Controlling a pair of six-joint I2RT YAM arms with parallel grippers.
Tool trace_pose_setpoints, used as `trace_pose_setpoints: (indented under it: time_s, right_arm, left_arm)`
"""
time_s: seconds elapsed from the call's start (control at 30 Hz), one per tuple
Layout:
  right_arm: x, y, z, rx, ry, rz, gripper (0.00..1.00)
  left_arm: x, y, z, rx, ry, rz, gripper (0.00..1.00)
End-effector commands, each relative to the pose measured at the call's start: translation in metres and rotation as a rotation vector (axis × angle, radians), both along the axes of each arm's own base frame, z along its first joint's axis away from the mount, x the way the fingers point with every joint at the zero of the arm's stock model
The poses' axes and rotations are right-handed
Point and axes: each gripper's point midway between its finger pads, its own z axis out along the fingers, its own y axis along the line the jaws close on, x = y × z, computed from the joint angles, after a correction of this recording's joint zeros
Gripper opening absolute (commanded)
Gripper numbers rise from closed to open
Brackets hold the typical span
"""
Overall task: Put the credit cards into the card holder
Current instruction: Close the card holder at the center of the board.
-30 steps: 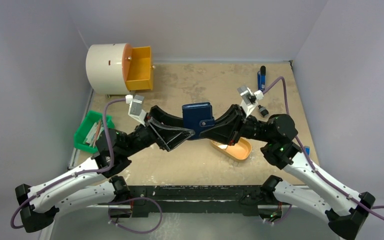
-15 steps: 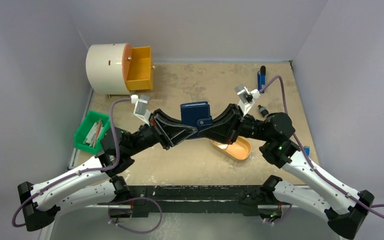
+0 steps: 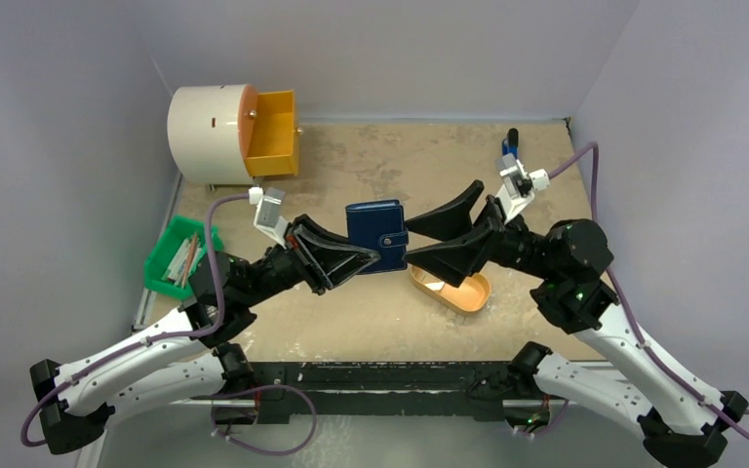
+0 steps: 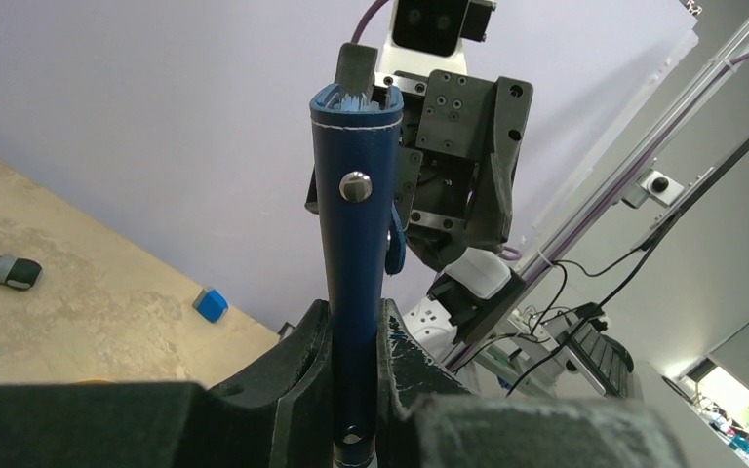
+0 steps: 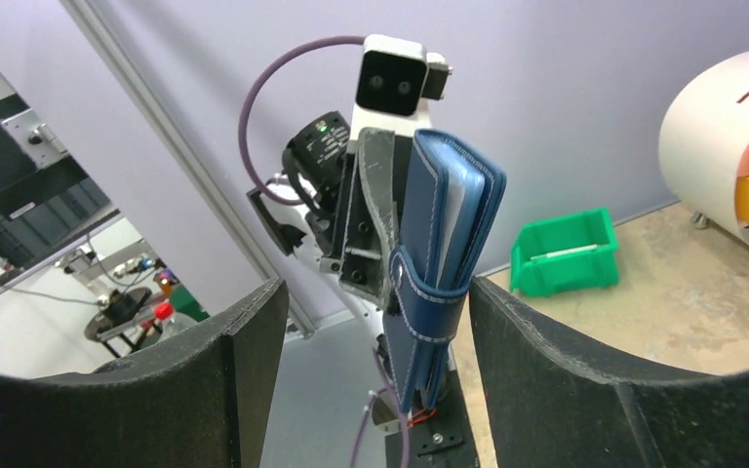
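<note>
Next, my left gripper sets the navy card holder free on the table (image 3: 376,223) between the orange drawer and the oval tray.
The navy card holder (image 3: 377,234) is folded shut, its snap tab fastened, and hangs above the table between the two arms. My left gripper (image 3: 371,258) is shut on its lower edge; in the left wrist view the holder (image 4: 356,224) stands upright out of that gripper (image 4: 351,322). My right gripper (image 3: 413,244) is open, with its fingers apart on either side of the holder's right end and not touching it. In the right wrist view the holder (image 5: 444,244) sits in the wide gap of that gripper (image 5: 375,302). A pale edge (image 5: 460,200) shows between its leaves; the credit cards are otherwise hidden.
A white drum (image 3: 210,132) with an open orange drawer (image 3: 271,132) stands at the back left. A green bin (image 3: 177,255) of sticks sits at the left edge. An orange oval tray (image 3: 458,290) lies under the right gripper. A blue stapler (image 3: 510,151) lies at the back right.
My left gripper has shut on the card holder. My right gripper has opened, let go of it and drawn back to the right. The holder has shifted slightly left.
</note>
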Motion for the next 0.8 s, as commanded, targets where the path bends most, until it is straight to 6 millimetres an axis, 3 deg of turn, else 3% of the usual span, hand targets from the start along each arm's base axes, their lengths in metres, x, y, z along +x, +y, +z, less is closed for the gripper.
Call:
trace_pose_setpoints:
  time_s: [0.0, 0.37, 0.6, 0.77]
  right_arm:
    - [0.013, 0.001, 0.017, 0.003, -0.004, -0.064, 0.7]
    - [0.028, 0.013, 0.003, -0.088, 0.054, -0.077, 0.79]
    - [0.028, 0.016, 0.0, -0.099, 0.054, -0.066, 0.75]
    - [0.033, 0.017, -0.006, -0.119, 0.078, -0.083, 0.6]
  left_arm:
    - [-0.001, 0.006, 0.016, -0.038, -0.032, 0.018, 0.0]
    - [-0.002, 0.005, 0.017, -0.036, -0.039, 0.013, 0.0]
    - [-0.001, 0.005, 0.016, -0.032, -0.036, 0.015, 0.0]
    - [-0.001, 0.005, 0.016, -0.032, -0.036, 0.013, 0.0]
